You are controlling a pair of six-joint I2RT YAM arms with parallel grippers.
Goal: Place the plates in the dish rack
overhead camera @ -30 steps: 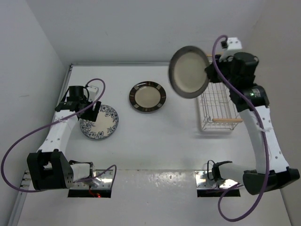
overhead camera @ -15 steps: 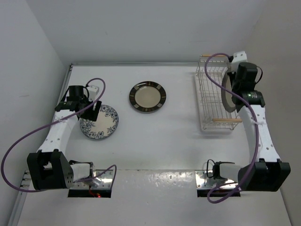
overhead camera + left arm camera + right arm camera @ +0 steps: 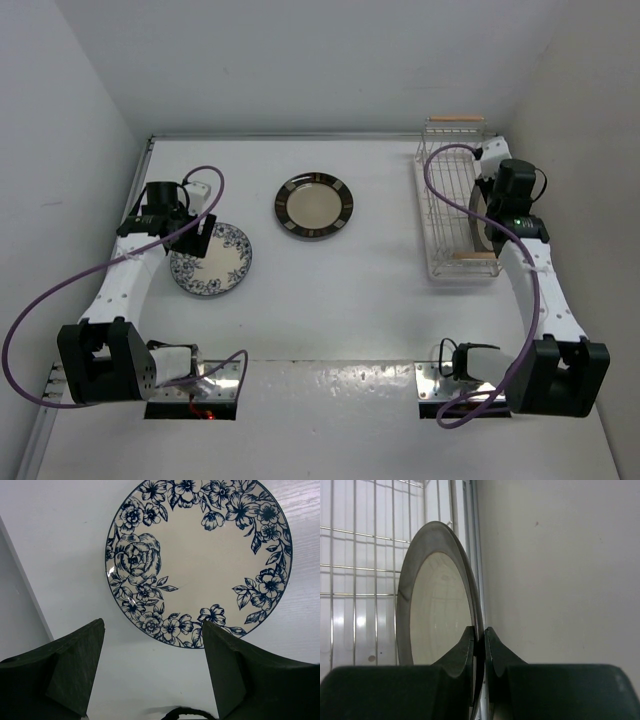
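Note:
The rim [image 3: 171,265] [image 3: 119,603] of the blue floral plate, near its largest flower and on the side facing the nearest wall, is the next place I should close my left gripper.
The white wire dish rack [image 3: 443,190] stands at the far right, a wooden handle bar at each end. My right gripper [image 3: 492,212] is shut on the rim of a cream plate with a plain dark rim [image 3: 476,216], held on edge inside the rack. In the right wrist view the plate [image 3: 437,610] stands upright over the rack wires [image 3: 360,565], its rim pinched in the gripper [image 3: 479,632]. A blue floral plate [image 3: 212,262] lies flat at the left; my left gripper [image 3: 196,240] hovers open over its near edge [image 3: 200,560], fingertips [image 3: 95,630] astride bare table.
A cream plate with a dark, light-marked rim [image 3: 313,205] lies flat at the table's middle back. White walls close in the table at the left, back and right. The right wall [image 3: 560,580] stands right beside the rack.
My right arm has swung the dark-rimmed plate from high in the air left of the rack down into the rack, turning it on edge. The left arm has not moved.

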